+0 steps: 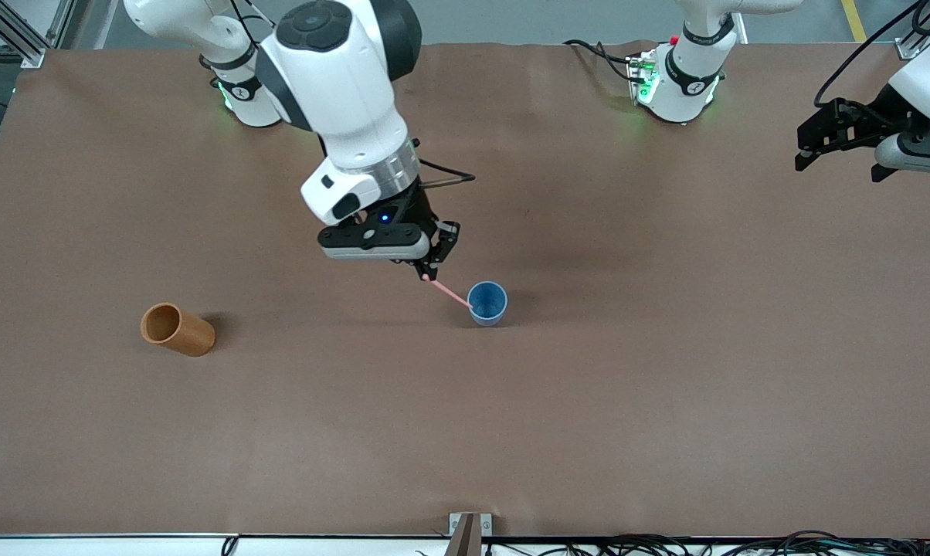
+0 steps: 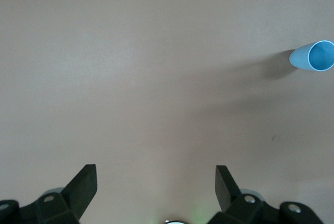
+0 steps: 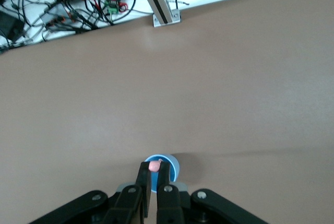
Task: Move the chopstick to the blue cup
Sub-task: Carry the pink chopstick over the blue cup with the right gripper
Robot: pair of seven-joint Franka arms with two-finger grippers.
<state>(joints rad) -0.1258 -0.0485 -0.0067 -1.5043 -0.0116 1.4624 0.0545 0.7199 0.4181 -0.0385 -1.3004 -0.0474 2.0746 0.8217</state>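
Observation:
Next, my right gripper releases the chopstick inside the blue cup, so that it leans on the rim [image 1: 480,320] [image 3: 160,158] that faces the metal bracket.
The blue cup [image 1: 487,303] stands upright near the middle of the table. My right gripper [image 1: 428,272] is shut on the upper end of a pale pink chopstick [image 1: 450,293]. The stick slants down from the fingers to the cup's rim, and its lower end is at or just inside the rim. In the right wrist view the pink stick end [image 3: 154,165] shows between the right gripper's [image 3: 155,169] fingertips, right over the blue cup [image 3: 171,165]. My left gripper [image 1: 836,150] is open and empty, held in the air at the left arm's end of the table. The cup shows far off in the left wrist view [image 2: 314,56].
An orange-brown cylindrical cup [image 1: 176,329] stands upright toward the right arm's end of the table, nearer to the front camera than the blue cup. A metal bracket [image 1: 469,526] sits at the table's front edge.

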